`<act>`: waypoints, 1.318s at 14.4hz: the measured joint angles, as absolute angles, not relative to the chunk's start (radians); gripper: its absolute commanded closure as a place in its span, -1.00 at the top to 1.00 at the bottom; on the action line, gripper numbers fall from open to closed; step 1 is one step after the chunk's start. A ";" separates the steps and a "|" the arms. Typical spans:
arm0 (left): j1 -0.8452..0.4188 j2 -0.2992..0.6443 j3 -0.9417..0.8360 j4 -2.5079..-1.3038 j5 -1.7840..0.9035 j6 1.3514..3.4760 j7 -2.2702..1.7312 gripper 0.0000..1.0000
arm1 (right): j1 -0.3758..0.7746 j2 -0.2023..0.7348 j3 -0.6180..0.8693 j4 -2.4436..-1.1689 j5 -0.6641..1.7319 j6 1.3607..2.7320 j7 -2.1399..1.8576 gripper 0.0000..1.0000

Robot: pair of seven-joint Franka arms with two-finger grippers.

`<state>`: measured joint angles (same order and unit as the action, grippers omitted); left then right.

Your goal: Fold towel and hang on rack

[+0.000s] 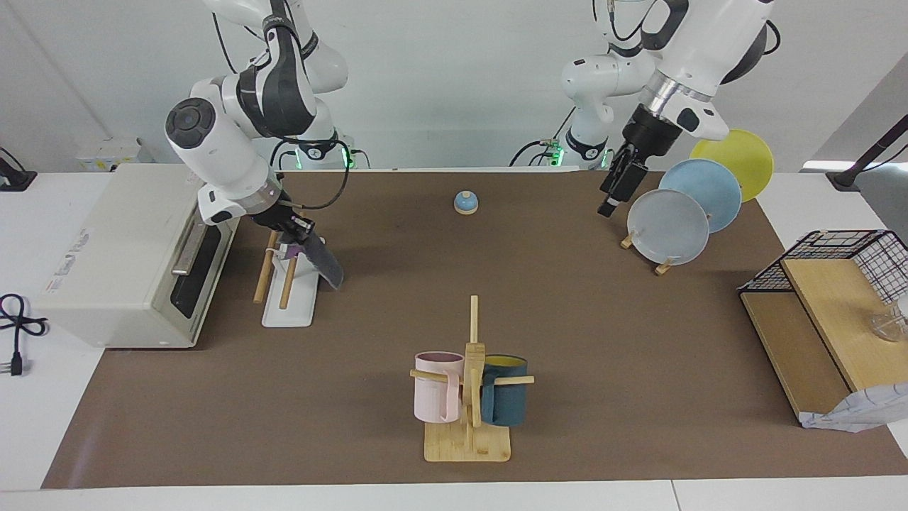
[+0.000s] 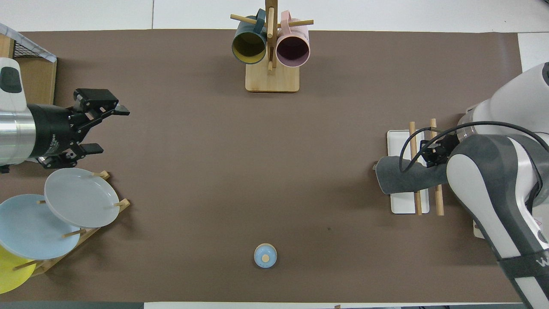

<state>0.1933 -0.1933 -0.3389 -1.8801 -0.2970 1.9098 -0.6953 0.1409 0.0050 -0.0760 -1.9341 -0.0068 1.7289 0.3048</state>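
Next, I release the towel from my right gripper across both light-wood rods (image 2: 418,177), halfway along, above the rack's white base. The towel is now held over the rack.
The towel (image 1: 323,260) hangs folded, dark grey face outward, with a purple edge showing near the grip. My right gripper (image 1: 295,231) is shut on its upper edge and holds it over the rack (image 1: 286,306). The rack is a white base with two light-wood rods (image 1: 264,266), standing in front of the toaster oven. In the overhead view the towel (image 2: 396,180) crosses the rack's base (image 2: 403,207) and both rods (image 2: 412,141). Whether the cloth touches the rods I cannot tell. My left gripper (image 1: 608,206) hangs open and empty over the mat beside the plate stand, seen from above with jaws spread (image 2: 109,131).
A toaster oven (image 1: 135,248) stands at the right arm's end. A bamboo mug tree (image 1: 468,426) with two mugs is farthest from the robots. Three plates lean in a stand (image 1: 667,227) below the left gripper. A small blue bell (image 1: 465,203) sits near the robots. A wire-basket shelf (image 1: 830,284) is at the left arm's end.
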 measured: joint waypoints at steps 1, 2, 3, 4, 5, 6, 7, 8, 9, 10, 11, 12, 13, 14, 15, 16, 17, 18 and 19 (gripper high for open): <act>0.206 -0.182 -0.338 -1.849 -0.249 1.872 -0.586 1.00 | 0.140 -0.004 -0.076 -1.933 -0.040 1.721 0.276 -1.00; 0.210 -0.161 -0.337 -1.803 -0.198 1.834 -0.501 1.00 | 0.134 -0.013 -0.076 -1.933 -0.068 1.717 0.245 -1.00; 0.210 -0.135 -0.337 -1.751 -0.150 1.794 -0.438 1.00 | 0.124 -0.020 -0.076 -1.933 -0.081 1.714 0.215 -1.00; 0.210 -0.104 -0.338 -1.693 -0.101 1.746 -0.385 1.00 | 0.110 -0.023 -0.077 -1.933 -0.088 1.713 0.185 -1.00; 0.209 -0.066 -0.340 -1.629 -0.051 1.693 -0.332 1.00 | 0.094 -0.023 -0.077 -1.934 -0.094 1.712 0.155 -1.00; 0.205 -0.030 -0.341 -1.575 -0.015 1.647 -0.288 1.00 | 0.079 -0.023 -0.077 -1.935 -0.100 1.712 0.131 -1.00; 0.198 0.005 -0.341 -1.527 0.012 1.609 -0.249 1.00 | 0.069 -0.023 -0.077 -1.936 -0.103 1.712 0.113 -1.00; 0.184 0.033 -0.340 -1.493 0.034 1.582 -0.220 1.00 | 0.062 -0.023 -0.077 -1.938 -0.105 1.712 0.100 -1.00; 0.166 0.055 -0.335 -1.471 0.052 1.560 -0.204 1.00 | 0.059 -0.023 -0.077 -1.940 -0.105 1.712 0.088 -1.00; 0.146 0.068 -0.325 -1.460 0.058 1.542 -0.192 1.00 | 0.057 -0.024 -0.077 -1.944 -0.106 1.712 0.075 -1.00; 0.129 0.072 -0.315 -1.459 0.059 1.525 -0.176 1.00 | 0.053 -0.024 -0.077 -1.950 -0.107 1.712 0.062 -1.00; 0.118 0.071 -0.308 -1.464 0.058 1.506 -0.156 1.00 | 0.049 -0.024 -0.077 -1.955 -0.107 1.712 0.049 -1.00; 0.112 0.067 -0.302 -1.473 0.055 1.492 -0.142 1.00 | 0.043 -0.025 -0.077 -1.958 -0.107 1.712 0.042 -0.37; 0.109 0.061 -0.294 -1.486 0.049 1.488 -0.132 1.00 | 0.038 -0.025 -0.077 -1.960 -0.107 1.712 0.036 0.18; 0.109 0.054 -0.289 -1.499 0.044 1.487 -0.124 1.00 | 0.035 -0.026 -0.077 -1.961 -0.107 1.712 0.032 0.99; 0.109 0.044 -0.286 -1.513 0.041 1.486 -0.120 1.00 | 0.033 -0.026 -0.077 -1.962 -0.107 1.712 0.028 1.00; 0.109 0.032 -0.284 -1.527 0.039 1.486 -0.117 1.00 | 0.033 -0.027 -0.077 -1.962 -0.107 1.712 0.023 1.00; 0.105 0.018 -0.282 -1.541 0.036 1.486 -0.117 1.00 | 0.033 -0.028 -0.077 -1.962 -0.107 1.712 0.017 1.00; 0.090 0.006 -0.269 -1.552 0.034 1.486 -0.117 1.00 | 0.033 -0.030 -0.077 -1.962 -0.107 1.712 0.014 1.00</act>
